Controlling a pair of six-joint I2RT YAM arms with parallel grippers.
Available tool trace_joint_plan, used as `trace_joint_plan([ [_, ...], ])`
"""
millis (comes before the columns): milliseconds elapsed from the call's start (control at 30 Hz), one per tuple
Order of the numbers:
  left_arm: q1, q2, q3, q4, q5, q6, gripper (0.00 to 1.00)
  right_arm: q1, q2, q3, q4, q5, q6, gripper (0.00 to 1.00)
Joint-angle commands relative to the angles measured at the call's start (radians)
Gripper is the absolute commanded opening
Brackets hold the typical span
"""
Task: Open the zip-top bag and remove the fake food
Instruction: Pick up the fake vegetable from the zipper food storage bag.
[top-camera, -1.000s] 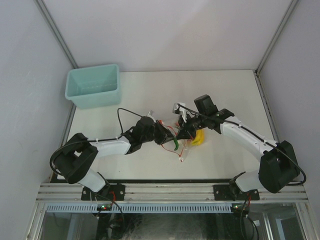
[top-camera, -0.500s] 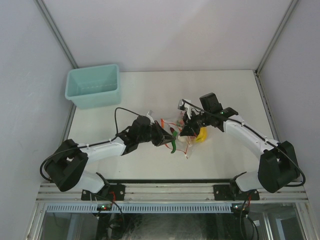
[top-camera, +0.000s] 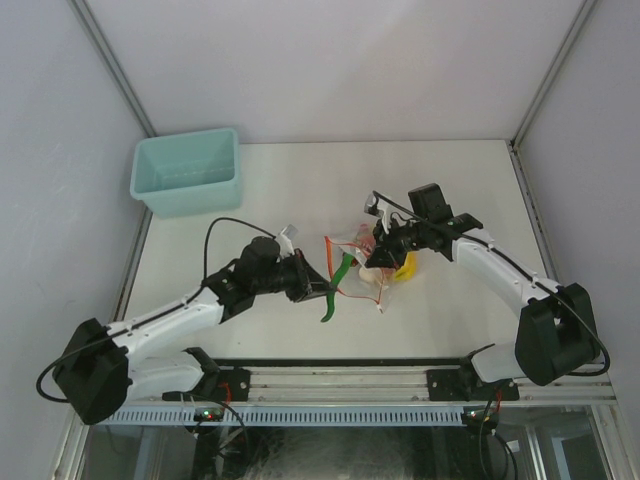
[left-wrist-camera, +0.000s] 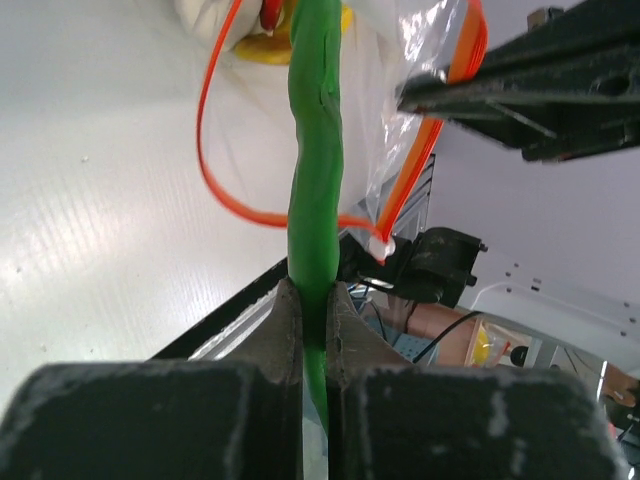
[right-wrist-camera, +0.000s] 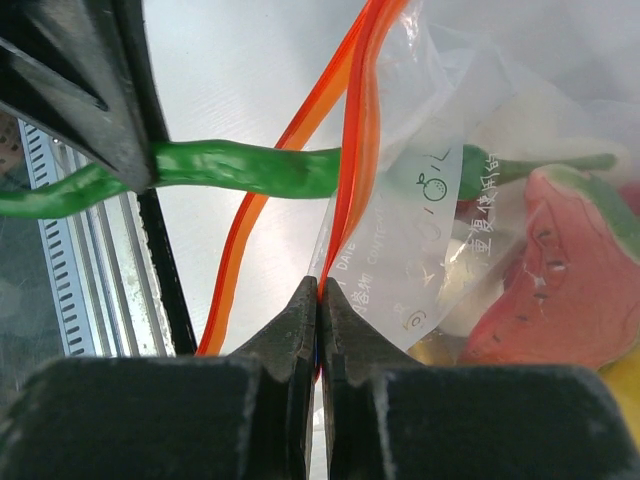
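The left gripper needs to release the long green piece inside the teal plastic bin (top-camera: 170, 177), near the bin's near side.
The clear zip-top bag (top-camera: 368, 262) lies open at mid-table, its red-orange zip strip (right-wrist-camera: 345, 150) spread apart. My right gripper (top-camera: 380, 258) is shut on the bag's edge at the strip (right-wrist-camera: 322, 290) and holds it up. My left gripper (top-camera: 322, 290) is shut on a long green piece (top-camera: 335, 290) of fake food, whose far tip still reaches into the bag's mouth (left-wrist-camera: 315, 150). In the bag, the right wrist view shows a red piece (right-wrist-camera: 555, 270), a whitish piece (right-wrist-camera: 530, 120) and a bit of yellow (right-wrist-camera: 620, 395). The yellow banana (top-camera: 403, 268) shows from above.
A teal plastic bin (top-camera: 187, 171) stands at the back left of the table. Grey walls close in the table on the left, back and right. A metal rail (top-camera: 340, 385) runs along the near edge.
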Motion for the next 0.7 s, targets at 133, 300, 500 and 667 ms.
trace_joint_plan([
  [133, 0.010, -0.152, -0.059, -0.104, 0.072, 0.092, 0.00, -0.016, -0.028, -0.003, 0.032, -0.033, 0.016, 0.00],
  [300, 0.018, -0.197, -0.031, -0.220, 0.090, 0.156, 0.00, -0.018, -0.026, -0.003, 0.032, -0.035, 0.018, 0.00],
  [500, 0.028, -0.263, -0.025, -0.312, 0.117, 0.221, 0.00, -0.034, -0.026, -0.003, 0.034, -0.047, 0.028, 0.00],
  [667, 0.038, -0.315, -0.013, -0.373, 0.123, 0.255, 0.00, -0.041, -0.023, -0.003, 0.036, -0.050, 0.030, 0.00],
])
